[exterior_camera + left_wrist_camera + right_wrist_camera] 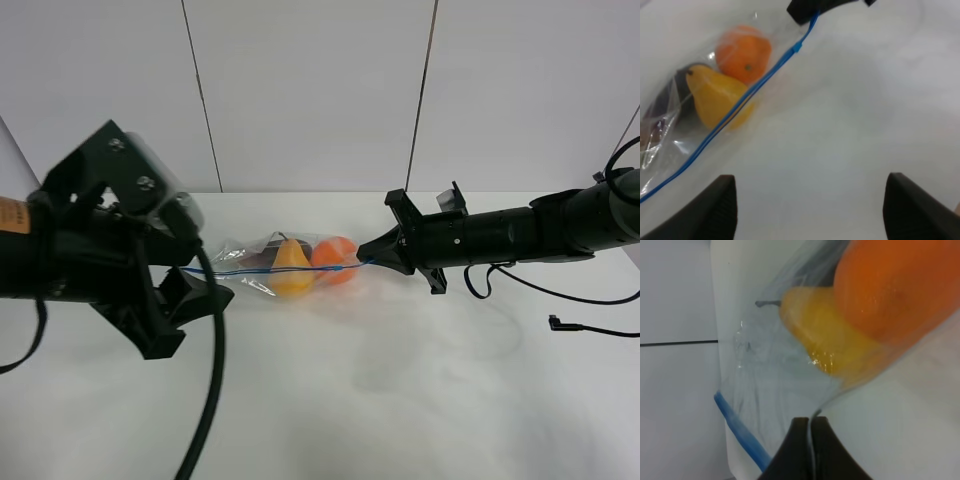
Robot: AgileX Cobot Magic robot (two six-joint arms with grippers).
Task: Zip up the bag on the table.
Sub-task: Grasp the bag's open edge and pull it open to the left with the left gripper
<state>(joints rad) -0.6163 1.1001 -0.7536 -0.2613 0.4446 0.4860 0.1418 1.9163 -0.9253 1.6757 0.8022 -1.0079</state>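
Observation:
My left gripper will close on the small blue slider [337, 267] [797, 47] of the clear bag's blue seal, next to the orange and close to my right gripper.
The clear bag [262, 262] lies on the white table [400, 400], holding a yellow pear [290, 272], an orange [336, 254] and a dark item [266, 257]. Its blue seal strip [250, 271] runs along the near side. My right gripper [366, 257] is shut on the bag's right end; in the right wrist view its fingers [799, 450] pinch the clear plastic next to the strip [742, 434]. My left gripper [210, 292] is open and empty at the bag's left end; in the left wrist view [810, 210] the bag [670, 140] and strip [740, 102] lie ahead of it, untouched.
A black cable with a plug [590, 326] lies on the table at the right. The left arm's thick cable [212, 380] hangs down in front. A white panelled wall [310, 90] stands behind the table.

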